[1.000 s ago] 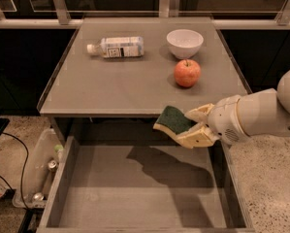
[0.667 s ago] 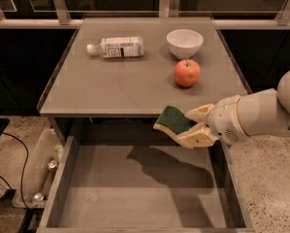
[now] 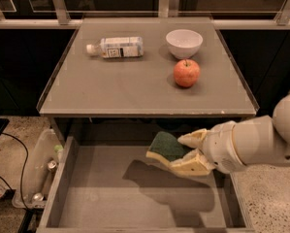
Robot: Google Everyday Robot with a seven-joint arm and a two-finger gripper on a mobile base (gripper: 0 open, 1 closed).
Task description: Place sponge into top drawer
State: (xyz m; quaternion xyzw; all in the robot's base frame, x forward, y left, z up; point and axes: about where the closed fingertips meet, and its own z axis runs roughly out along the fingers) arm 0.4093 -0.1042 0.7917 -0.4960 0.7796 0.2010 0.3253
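Observation:
My gripper is going to release the sponge on the bare drawer bottom near its middle (image 3: 165, 172), a little toward the counter. The sponge is still above the open drawer.
My gripper (image 3: 187, 152) reaches in from the right and is shut on the sponge (image 3: 165, 147), a pale yellow sponge with its dark green side up. It holds the sponge in the air above the open top drawer (image 3: 110, 198), over its back right part. The drawer is pulled out below the grey counter and its flat bottom is bare, with the arm's shadow on it.
On the counter top (image 3: 110, 89) lie a plastic bottle (image 3: 116, 47) on its side, a white bowl (image 3: 184, 42) and a red apple (image 3: 186, 73). A clear bin (image 3: 38, 171) with cans stands on the floor left of the drawer, beside a black cable.
The gripper with the sponge has moved down and a little forward, from the counter's front edge to above the drawer's inside.

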